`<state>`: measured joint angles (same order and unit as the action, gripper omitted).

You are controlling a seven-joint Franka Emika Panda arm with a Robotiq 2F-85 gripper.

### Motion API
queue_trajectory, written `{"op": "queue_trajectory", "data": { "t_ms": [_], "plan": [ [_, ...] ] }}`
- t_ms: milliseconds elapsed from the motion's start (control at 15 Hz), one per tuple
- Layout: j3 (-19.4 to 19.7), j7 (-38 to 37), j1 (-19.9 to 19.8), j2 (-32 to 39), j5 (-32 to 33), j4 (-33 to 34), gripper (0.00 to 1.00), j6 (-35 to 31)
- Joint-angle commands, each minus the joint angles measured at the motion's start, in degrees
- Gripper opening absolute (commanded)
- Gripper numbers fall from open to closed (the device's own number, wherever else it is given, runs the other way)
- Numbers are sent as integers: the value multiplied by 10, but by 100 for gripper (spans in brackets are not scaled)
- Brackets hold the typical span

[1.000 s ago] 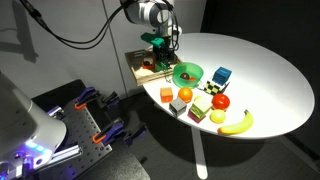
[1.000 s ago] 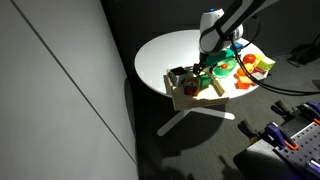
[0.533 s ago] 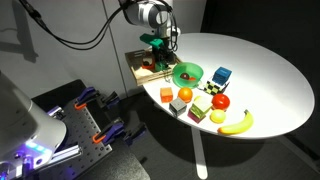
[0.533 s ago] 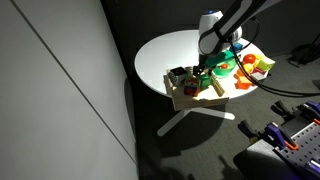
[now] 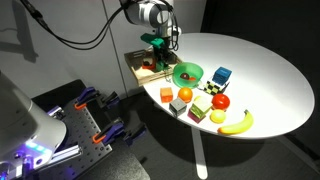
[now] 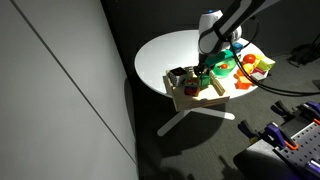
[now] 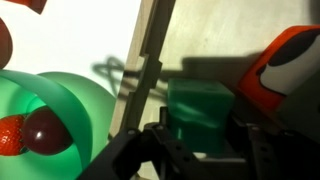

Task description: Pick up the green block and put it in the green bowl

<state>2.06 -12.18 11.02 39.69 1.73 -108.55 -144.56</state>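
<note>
The robot's gripper will release the green block on top of the red item inside the green bowl (image 5: 188,77) (image 7: 14,134).
In the wrist view the green block (image 7: 202,112) fills the gap between my gripper (image 7: 200,150) jaws, which press on both of its sides. The block sits over the pale inside of a wooden tray (image 7: 150,50). In both exterior views the gripper (image 5: 157,45) (image 6: 206,62) reaches down over that tray with the green block (image 5: 153,40) (image 6: 204,69) at its tips. The green bowl (image 5: 187,72) (image 6: 224,66) (image 7: 60,110) stands right beside the tray, holding a small red and dark item (image 7: 20,135).
The wooden tray (image 5: 141,68) (image 6: 186,99) at the table's edge holds other toys, one orange and white (image 7: 290,60). Past the bowl lie a blue toy (image 5: 221,76), an orange (image 5: 186,95), a pale lime cube (image 5: 201,104) and a banana (image 5: 237,123).
The jaws have closed onto the green block. The arm and the other objects have stayed where they were.
</note>
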Motion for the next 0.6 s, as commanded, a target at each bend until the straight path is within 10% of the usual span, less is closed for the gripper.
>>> {"op": "queue_trajectory", "data": {
  "t_ms": [0,533],
  "plan": [
    [4,-12,0,-26,7,6,30,30],
    [8,-12,-14,-88,6,4,30,82]
  ]
}}
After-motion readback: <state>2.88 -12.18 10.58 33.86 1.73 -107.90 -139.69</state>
